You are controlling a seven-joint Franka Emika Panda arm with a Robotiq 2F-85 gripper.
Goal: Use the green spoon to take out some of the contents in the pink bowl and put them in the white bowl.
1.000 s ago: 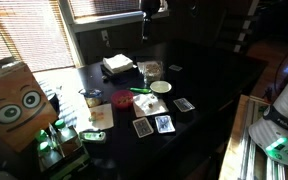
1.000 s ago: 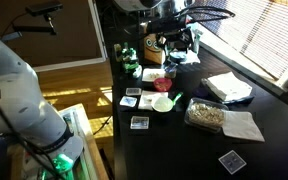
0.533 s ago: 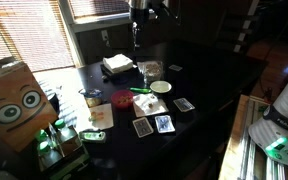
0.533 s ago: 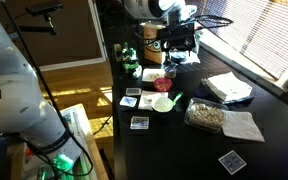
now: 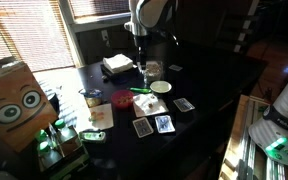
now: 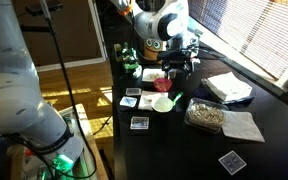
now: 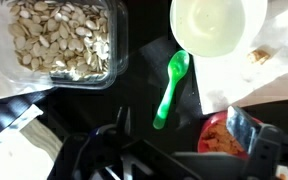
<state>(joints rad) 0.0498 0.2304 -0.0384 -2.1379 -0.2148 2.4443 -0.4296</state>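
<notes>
The green spoon's bowl end is to stay free. Next, my gripper goes down to the middle of the handle (image 5: 139, 90) (image 7: 167, 103) of the green spoon and closes there.
In the wrist view the green spoon (image 7: 170, 90) lies flat on the dark table, its bowl end next to the empty white bowl (image 7: 219, 25) and its handle end near the pink bowl (image 7: 222, 142). The pink bowl holds orange crumbs. My gripper (image 7: 182, 130) is open and empty and hovers above the spoon's handle, touching nothing. In both exterior views it hangs above the table (image 5: 141, 63) (image 6: 174, 68), over the spoon (image 5: 142, 91) (image 6: 176, 99), the pink bowl (image 5: 121, 98) (image 6: 162, 84) and the white bowl (image 5: 159, 89) (image 6: 163, 103).
A clear container of pale seeds (image 7: 59, 40) (image 6: 206, 116) sits on the dark table beside the spoon, next to a white napkin. A glass jar (image 5: 150, 70) stands under the arm. Playing cards (image 5: 164, 124) lie near the bowls. A cardboard box with eyes (image 5: 19, 100) is at the table edge.
The arm has come almost straight down from the top of the picture, so the gripper now hangs lower, over the bowls and spoon. The objects have not moved.
</notes>
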